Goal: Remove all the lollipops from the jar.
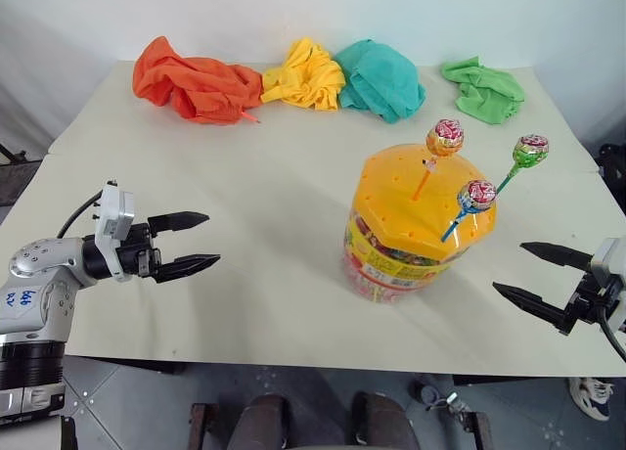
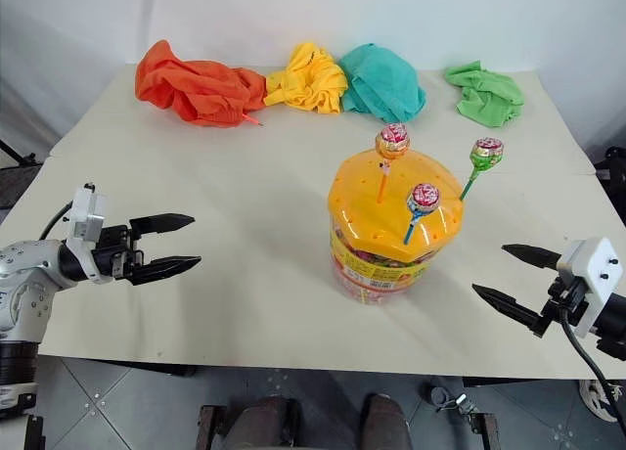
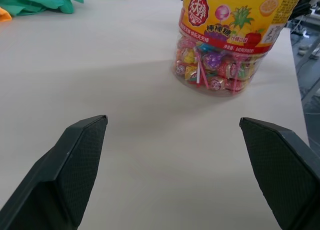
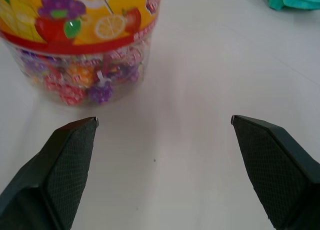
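The orange lollipop is at the back of the jar's lid. My left gripper goes there next and closes on its stick point(image 1: 428, 165), just below the candy.
The jar point(image 1: 411, 249) stands on the right half of the table, a clear tub with a domed orange-yellow lid point(image 1: 401, 201) and a yellow-red label. Three lollipops stick up from holes in the lid: an orange one point(image 1: 445, 137) at the back, a pink-red one point(image 1: 477, 195) on a blue stick at the front right, and a green one point(image 1: 530, 151) leaning out to the right. My left gripper point(image 1: 211, 239) hovers open well to the left of the jar, pointing toward it. To the jar's right, near the table's front edge, my right gripper point(image 1: 509, 266) is open too. Both are empty.
Along the back of the beige table point(image 1: 254, 166) lie an orange cloth point(image 1: 196, 83), a yellow cloth point(image 1: 308, 73), a teal cloth point(image 1: 383, 78) and a green cloth point(image 1: 484, 90). The table's front edge runs just below both grippers.
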